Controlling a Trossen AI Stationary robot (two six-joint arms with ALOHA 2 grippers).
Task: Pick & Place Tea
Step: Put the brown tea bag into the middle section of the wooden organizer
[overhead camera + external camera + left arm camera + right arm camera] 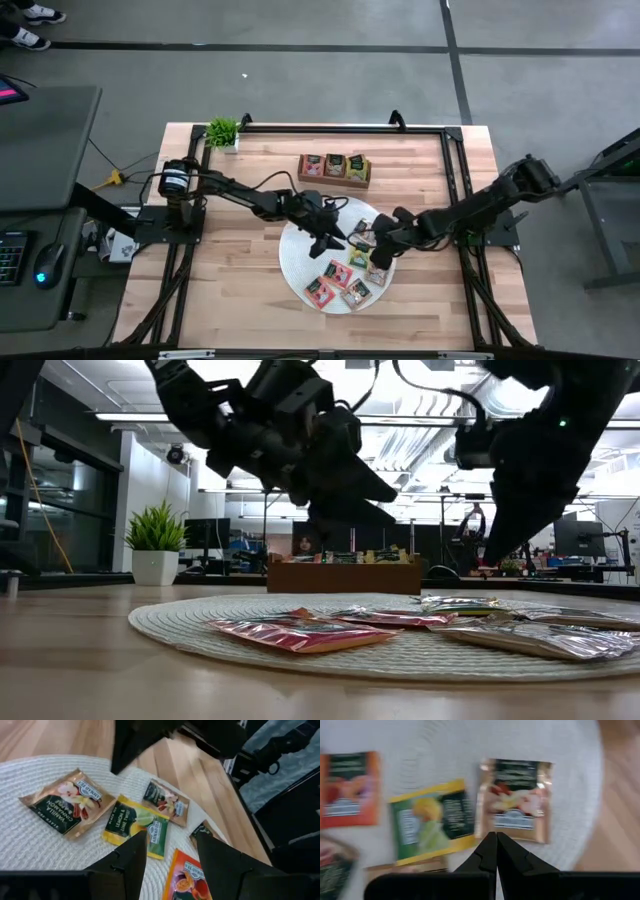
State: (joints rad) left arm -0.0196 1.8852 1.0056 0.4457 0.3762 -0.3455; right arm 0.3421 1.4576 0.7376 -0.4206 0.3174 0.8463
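The copper packet is beyond the yellow-green packet, at the far part of the mat. Next, my left gripper goes there and closes on its dark green label (362,232) (61,817).
Several flat tea packets lie on a round white woven mat (298,262) at mid table: a copper one (65,802), a yellow-green one (135,827), an orange one (187,880) and a pink one (300,635). My left gripper (170,857) hovers open above the mat's far part, with the orange packet showing in the gap. My right gripper (496,845) is shut and points steeply down over the mat's right part, just short of a copper packet (517,800). In the low view its tip (495,555) hangs clear of the packets.
A brown wooden tray (335,168) with more packets stands beyond the mat, near the table's far edge. A small potted plant (222,131) is at the far left corner. Bare wood lies left of and in front of the mat.
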